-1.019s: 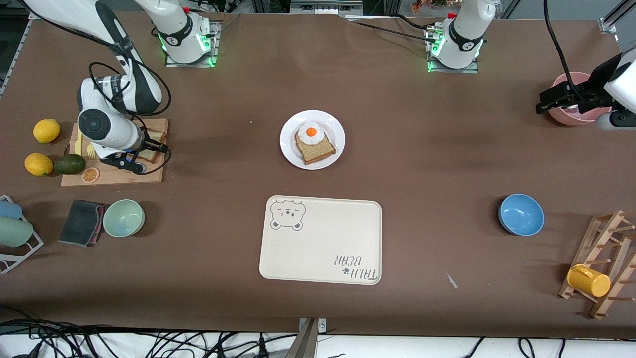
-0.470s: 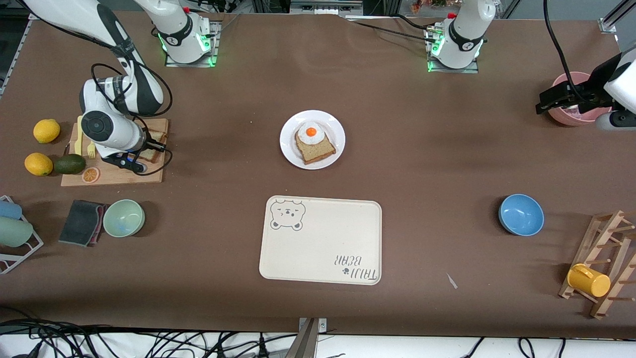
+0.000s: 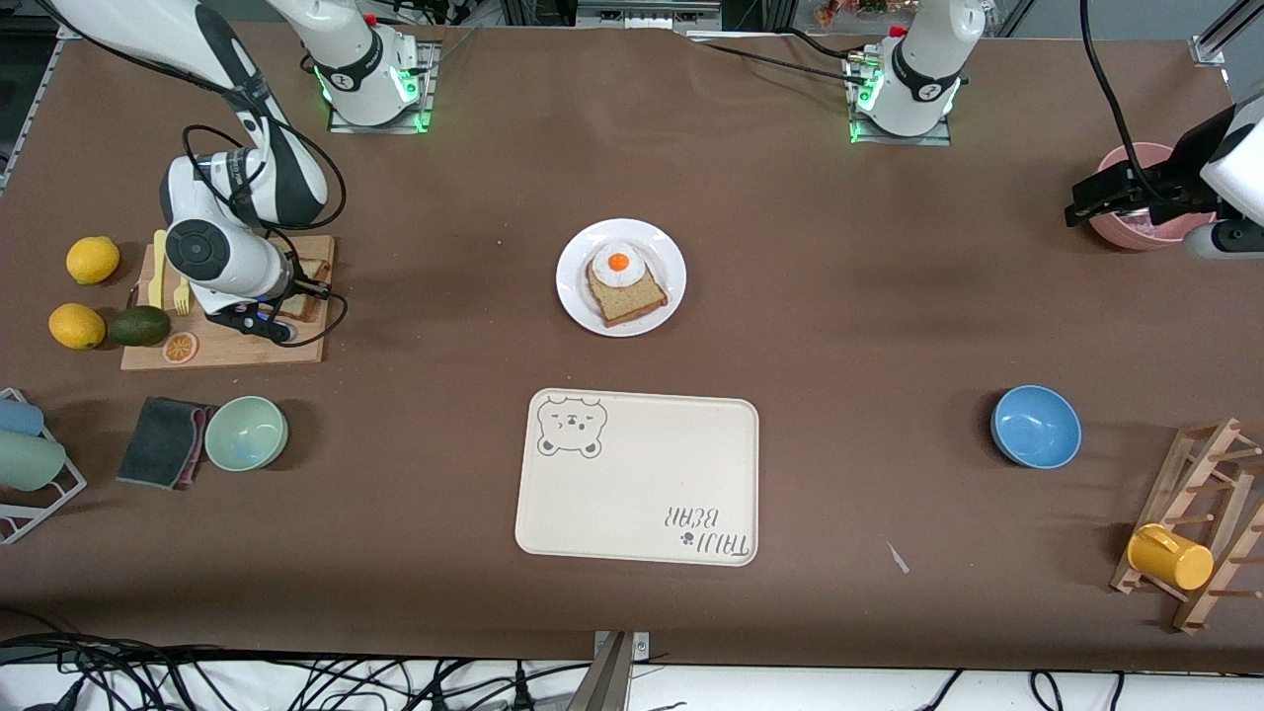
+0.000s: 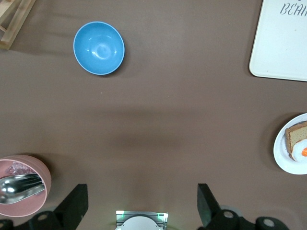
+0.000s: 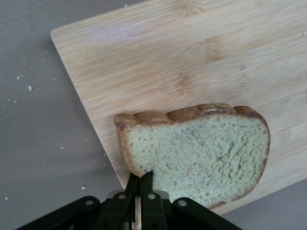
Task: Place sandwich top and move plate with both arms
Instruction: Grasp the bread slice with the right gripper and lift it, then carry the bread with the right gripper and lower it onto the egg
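My right gripper has the sandwich top. I will put it down on the fried egg on the white plate (image 3: 617, 276).
The sandwich top (image 5: 201, 153), a bare speckled slice with a brown crust, is at the wooden cutting board (image 5: 192, 57) at the right arm's end of the table. My right gripper (image 5: 142, 176) is shut on its edge, the fingers pinching the crust. From the front, the same gripper (image 3: 276, 318) covers most of the sandwich top (image 3: 312, 269). The white plate (image 3: 573, 296) sits mid-table and carries a bread slice with a fried egg (image 3: 625, 281). My left gripper (image 3: 1086, 205) hangs open over the pink bowl (image 3: 1136, 232), with nothing between its fingers.
Two lemons (image 3: 92, 260) and an avocado (image 3: 138, 326) are at the left side of the board, and an orange slice and a yellow fork lie on it. A green bowl (image 3: 246, 433) and a dark cloth lie nearer the camera. The bear-printed tray (image 3: 637, 479), a blue bowl (image 3: 1035, 426) and a wooden rack with a yellow mug (image 3: 1170, 556) also stand here.
My right gripper has shut on the edge of the sandwich top, and its wrist has shifted slightly. The left arm has not moved.
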You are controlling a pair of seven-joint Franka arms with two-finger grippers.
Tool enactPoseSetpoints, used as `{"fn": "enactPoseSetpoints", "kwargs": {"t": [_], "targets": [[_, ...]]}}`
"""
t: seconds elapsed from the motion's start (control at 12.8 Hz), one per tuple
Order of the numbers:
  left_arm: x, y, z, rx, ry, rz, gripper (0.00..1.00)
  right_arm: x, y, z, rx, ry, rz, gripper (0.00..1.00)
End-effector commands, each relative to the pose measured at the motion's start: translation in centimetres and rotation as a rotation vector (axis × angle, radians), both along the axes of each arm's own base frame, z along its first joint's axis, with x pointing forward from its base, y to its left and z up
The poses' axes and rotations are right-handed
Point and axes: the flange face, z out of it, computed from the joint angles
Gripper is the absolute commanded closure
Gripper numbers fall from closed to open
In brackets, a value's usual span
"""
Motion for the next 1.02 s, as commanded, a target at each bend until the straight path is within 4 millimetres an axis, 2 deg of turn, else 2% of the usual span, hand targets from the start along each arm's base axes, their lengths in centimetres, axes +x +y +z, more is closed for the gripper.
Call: {"fn": "enactPoseSetpoints", "kwargs": {"t": [0.0, 0.08, 0.39, 0.55, 0.71, 0.78, 0.94], "targets": [[-0.5, 0.5, 0.1, 0.031, 0.012, 0.003, 0.00, -0.3, 0.4, 5.3, -0.020, -0.014, 0.082, 1.00], [-0.5, 0.4, 0.2, 0.030, 0.011, 0.000, 0.00, -0.5, 1.7, 6.4, -0.028, -0.013, 0.100, 1.00], [-0.5, 0.7, -0.1, 0.029, 0.020, 0.000, 0.00, -2.0, 12.7, 9.8, -0.048, -0.048, 0.247, 1.00], [-0.4, 0.8, -0.3, 0.031, 0.030, 0.001, 0.00, -1.1, 17.0, 12.7, -0.052, -0.070, 0.198, 1.00], [-0.1, 1.3, -0.8, 0.030, 0.043, 0.005, 0.00, 0.2, 22.9, 16.4, 0.041, -0.039, 0.130, 1.00], [0.0, 1.3, -1.0, 0.030, 0.046, 0.007, 0.00, 0.9, 25.1, 18.0, 0.091, -0.048, 0.103, 1.00], [0.3, 1.8, -1.8, 0.029, 0.067, 0.013, 0.00, 0.7, 31.4, 18.7, 0.163, -0.049, 0.158, 1.00]]}}
